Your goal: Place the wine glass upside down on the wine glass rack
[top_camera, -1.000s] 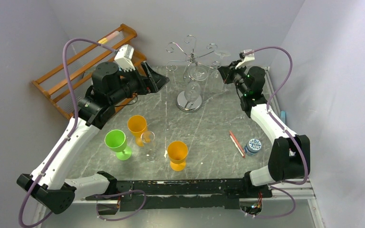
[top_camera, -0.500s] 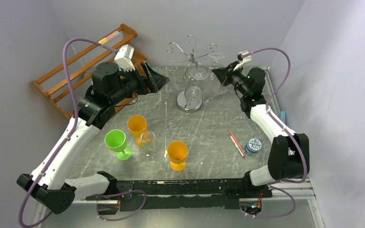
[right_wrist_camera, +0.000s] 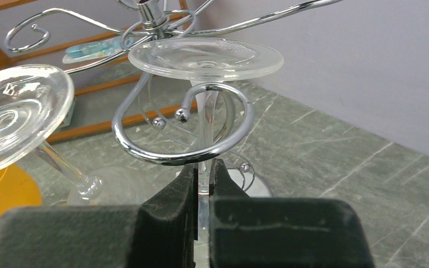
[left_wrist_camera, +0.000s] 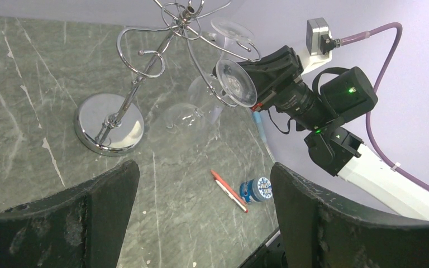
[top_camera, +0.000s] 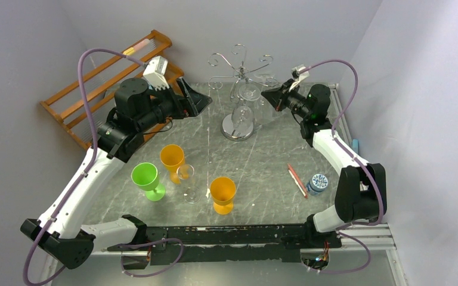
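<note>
The clear wine glass, now upside down at the rack, will be let go by my right gripper with its foot resting on the scroll loop (top_camera: 271, 78) (right_wrist_camera: 192, 120) around its stem.
The silver wire wine glass rack (top_camera: 238, 67) stands at the back middle on its shiny disc base (left_wrist_camera: 109, 123). My right gripper (right_wrist_camera: 203, 167) is shut on the stem of an upside-down clear wine glass; its foot (right_wrist_camera: 205, 58) sits just above a scroll loop (right_wrist_camera: 184, 151), and the stem passes down through the loop. A second clear glass (right_wrist_camera: 17, 111) hangs upside down to the left. In the top view the right gripper (top_camera: 268, 95) is at the rack's right side. My left gripper (left_wrist_camera: 204, 184) is open and empty, left of the rack (top_camera: 194, 98).
An orange wooden slatted rack (top_camera: 107, 77) leans at the back left. Two orange cups (top_camera: 172, 158) (top_camera: 222, 193), a green cup (top_camera: 147, 177) and an upright clear wine glass (top_camera: 185, 176) stand near the front. A pen (top_camera: 297, 180) and a blue-lidded jar (top_camera: 317, 183) lie at the right.
My right gripper has moved left with the wine glass, from beside the rack's right arm in to the scroll. The left arm has not moved.
</note>
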